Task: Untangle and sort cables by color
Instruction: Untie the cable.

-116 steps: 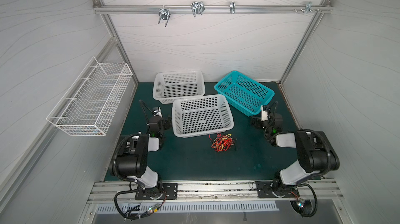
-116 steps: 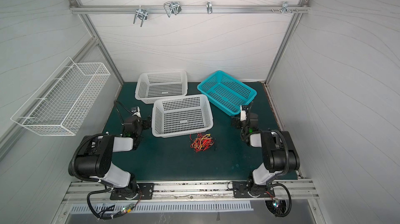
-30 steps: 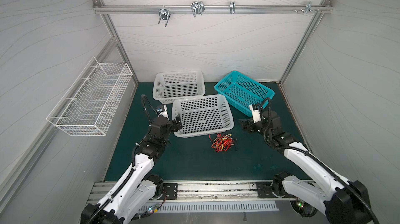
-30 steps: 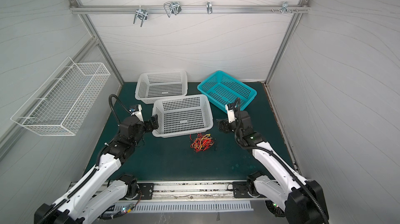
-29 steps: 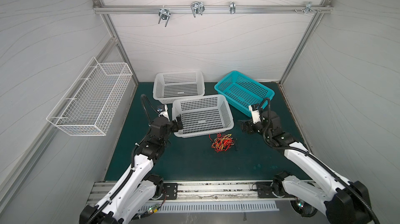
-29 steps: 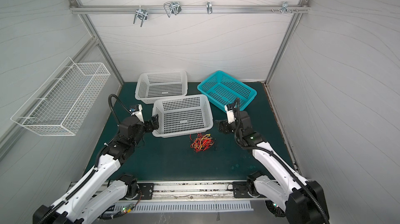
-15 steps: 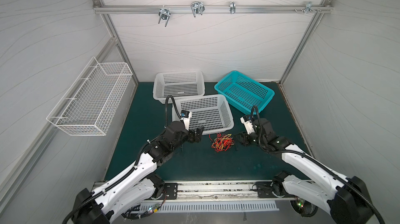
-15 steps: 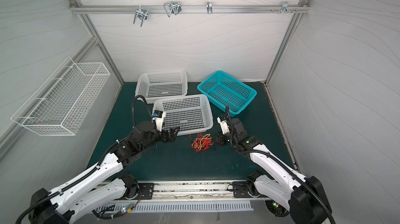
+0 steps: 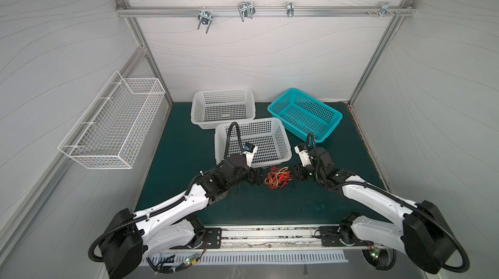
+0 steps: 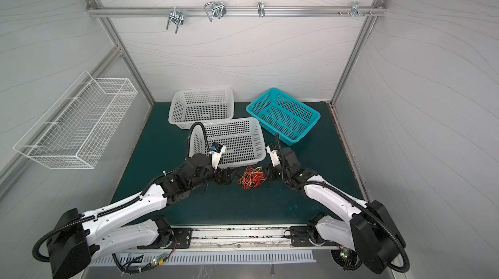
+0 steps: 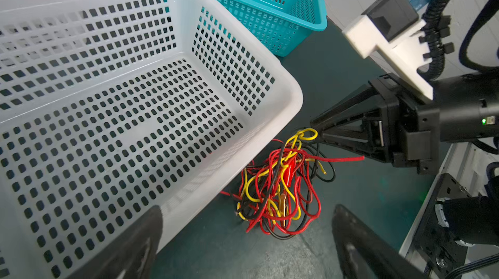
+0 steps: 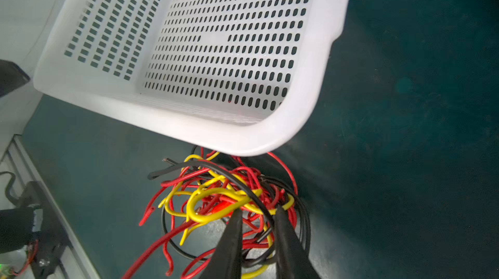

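Note:
The robot's right gripper has the black cable (image 12: 156, 174) between its parted fingers among red and yellow cables, so it should next open a little wider, then close on the black cable and pull it up from the tangle.
The cables (image 9: 278, 178) (image 10: 251, 177) lie as one red, yellow and black tangle on the green mat, just in front of the near white basket (image 9: 285, 140). My right gripper (image 9: 294, 176) (image 12: 258, 211) is at the tangle's right side, its jaws drawn close but still parted, with red and black wires loose between them by a yellow loop (image 12: 213, 204). The left wrist view shows its tips (image 11: 317, 130) close together at that loop. My left gripper (image 9: 256, 177) (image 11: 248, 210) stands wide open at the tangle's (image 11: 280, 191) left side, apart from it, one finger (image 11: 135, 245) by the basket wall.
A second white basket (image 9: 222, 94) sits at the back. A teal basket (image 9: 305, 113) sits back right. A white wire basket (image 9: 113, 121) hangs on the left wall. The near white basket's rim (image 12: 243, 140) overhangs the far edge of the tangle.
Both arms have swung in from the sides to the tangle. The right jaws are around wires but have not closed on them. The left jaws stayed wide open.

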Robot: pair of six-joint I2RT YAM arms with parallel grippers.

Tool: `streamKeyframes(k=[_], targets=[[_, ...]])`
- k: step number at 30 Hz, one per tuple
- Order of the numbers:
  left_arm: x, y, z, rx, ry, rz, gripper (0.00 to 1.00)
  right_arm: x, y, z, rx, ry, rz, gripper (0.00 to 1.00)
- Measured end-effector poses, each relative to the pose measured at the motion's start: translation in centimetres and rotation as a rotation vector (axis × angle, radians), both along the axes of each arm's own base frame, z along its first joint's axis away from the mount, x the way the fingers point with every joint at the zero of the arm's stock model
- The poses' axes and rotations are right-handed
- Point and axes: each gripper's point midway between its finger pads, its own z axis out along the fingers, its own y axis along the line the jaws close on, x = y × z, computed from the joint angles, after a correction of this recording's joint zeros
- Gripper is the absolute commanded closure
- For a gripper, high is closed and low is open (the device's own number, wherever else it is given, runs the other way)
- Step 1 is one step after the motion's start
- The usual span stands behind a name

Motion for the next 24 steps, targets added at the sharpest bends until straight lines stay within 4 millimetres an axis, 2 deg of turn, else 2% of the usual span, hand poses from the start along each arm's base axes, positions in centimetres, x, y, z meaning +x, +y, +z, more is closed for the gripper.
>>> streamKeyframes(k=[3,5,8,11,19,21,24], targets=[[0.1,-0.3,0.3,-0.016,-0.010,-0.007,0.01,0.1,0.0,-0.3,-0.009,0.003,-0.002,0.85],[0.1,-0.4,0.5,-0.024,-0.016,-0.010,0.01,0.1,0.0,-0.5,-0.014,0.005,-0.002,0.83],[0.1,-0.5,0.6,-0.035,-0.024,-0.013,0.01,0.2,-0.1,-0.6,-0.020,0.002,-0.003,0.69],[0.1,-0.5,0.5,-0.039,-0.028,-0.013,0.01,0.2,-0.1,-0.6,-0.027,-0.005,-0.001,0.65],[0.3,-0.7,0.6,-0.044,-0.032,-0.014,0.01,0.5,0.0,-1.3,-0.044,-0.003,0.005,0.66],[0.3,-0.7,0.4,-0.041,-0.029,-0.014,0.01,0.5,0.0,-1.7,-0.053,0.005,0.005,0.69],[0.3,-0.7,0.3,-0.038,-0.027,-0.014,0.01,0.6,0.0,-2.1,-0.062,0.008,0.007,0.81]])
